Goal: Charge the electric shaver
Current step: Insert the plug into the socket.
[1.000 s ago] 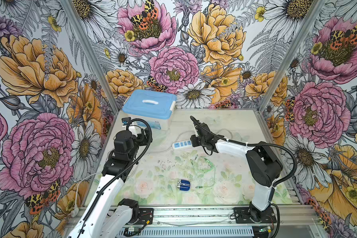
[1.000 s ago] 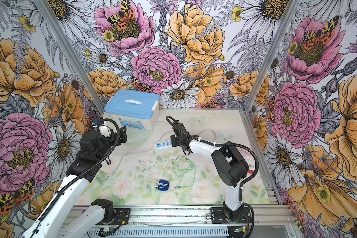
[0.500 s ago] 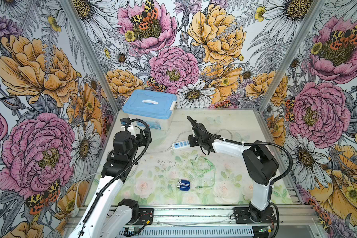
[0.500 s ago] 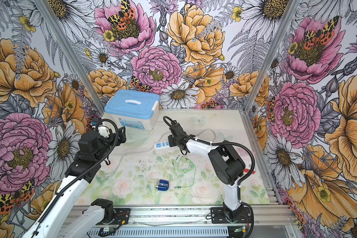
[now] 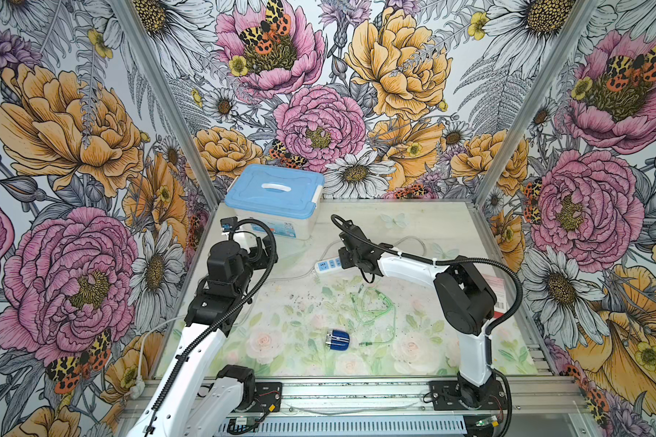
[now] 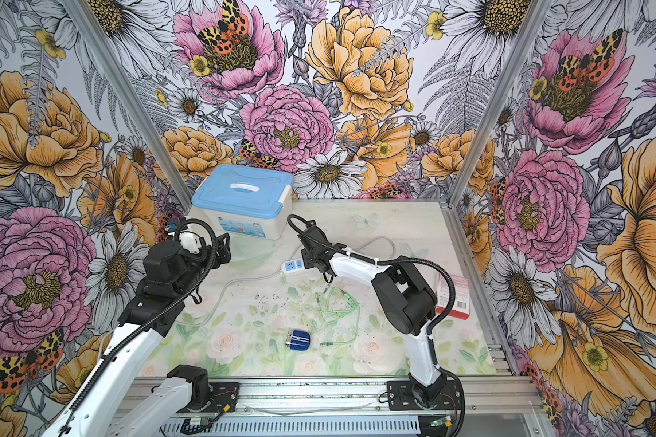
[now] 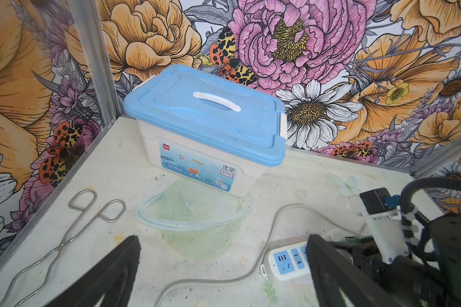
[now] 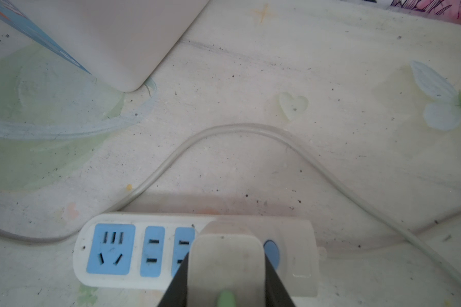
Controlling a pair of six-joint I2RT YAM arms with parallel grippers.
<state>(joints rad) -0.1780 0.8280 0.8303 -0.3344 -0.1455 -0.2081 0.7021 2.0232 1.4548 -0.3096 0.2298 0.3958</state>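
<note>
Next, I open my right gripper to let go of the white charger adapter, now held over the power strip, on the power strip's socket (image 5: 344, 260) (image 8: 229, 250) next to the round blue button.
The electric shaver (image 5: 337, 339) (image 6: 298, 339), a stubby dark-blue body with a silver head, lies alone near the table's front. A green cable (image 5: 372, 306) (image 6: 338, 302) lies coiled just behind it. My right gripper (image 8: 225, 268) (image 5: 347, 261) is shut on the white charger adapter (image 8: 225, 255). It holds the adapter over the white power strip (image 8: 144, 249) (image 5: 328, 265) (image 6: 293, 266), beside the round blue button. Whether the prongs are in a socket is hidden. My left gripper (image 7: 222, 242) (image 5: 260, 253) hangs open and empty left of the strip (image 7: 288, 261).
A white box with a blue lid (image 5: 275, 196) (image 7: 202, 114) stands at the back left. Metal tongs (image 7: 64, 239) lie by the left wall. A red and white packet (image 6: 453, 295) lies at the right edge. The strip's grey cord (image 8: 250, 127) loops behind it.
My right gripper has carried the adapter leftward over the power strip. The left arm has hardly moved, and the shaver and green cable lie as before.
</note>
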